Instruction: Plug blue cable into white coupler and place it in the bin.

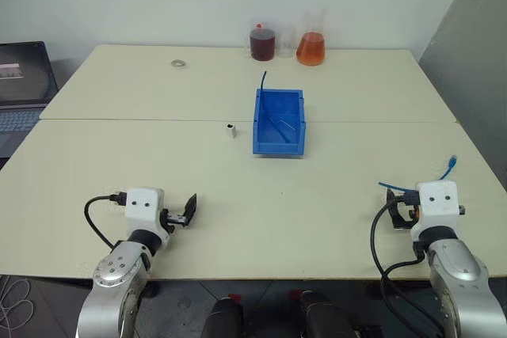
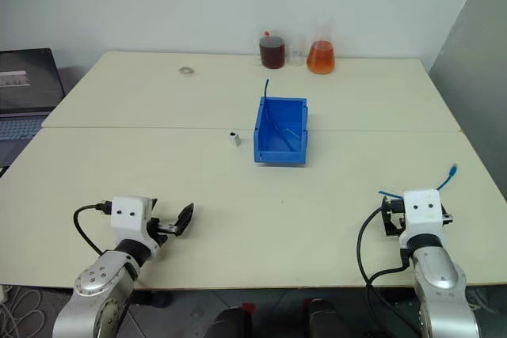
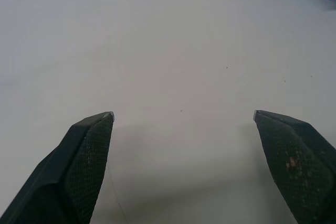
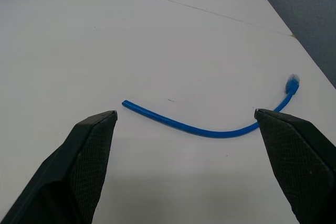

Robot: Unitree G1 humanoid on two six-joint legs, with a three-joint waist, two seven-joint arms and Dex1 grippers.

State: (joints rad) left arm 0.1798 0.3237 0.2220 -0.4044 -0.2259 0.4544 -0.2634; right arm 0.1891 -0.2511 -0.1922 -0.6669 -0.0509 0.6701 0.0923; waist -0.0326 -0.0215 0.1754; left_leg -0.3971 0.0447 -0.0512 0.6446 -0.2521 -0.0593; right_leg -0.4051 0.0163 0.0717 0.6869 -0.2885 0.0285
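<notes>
My right gripper will grip the part of the blue cable (image 1: 442, 177) (image 4: 279, 108) just behind its plug next, so that the plug sticks out free.
The blue cable (image 4: 210, 129) lies curved on the table just ahead of my right gripper (image 4: 185, 112), which is open and holds nothing. The cable's plug (image 1: 452, 162) points toward the table's right edge. The white coupler (image 1: 230, 130) stands near the table's middle, just left of the blue bin (image 1: 260, 124). It also appears far ahead of my open, empty left gripper (image 3: 184, 114), which hovers over the near left of the table (image 1: 187, 210). The bin sits upright with its open top showing.
A dark-red flask (image 1: 262, 43) and an orange flask (image 1: 310, 49) stand at the table's back edge. A small metal ring (image 1: 178, 62) lies at the back left. A short dark wire (image 1: 263, 78) rises from inside the bin. A laptop (image 1: 24, 85) sits off the left side.
</notes>
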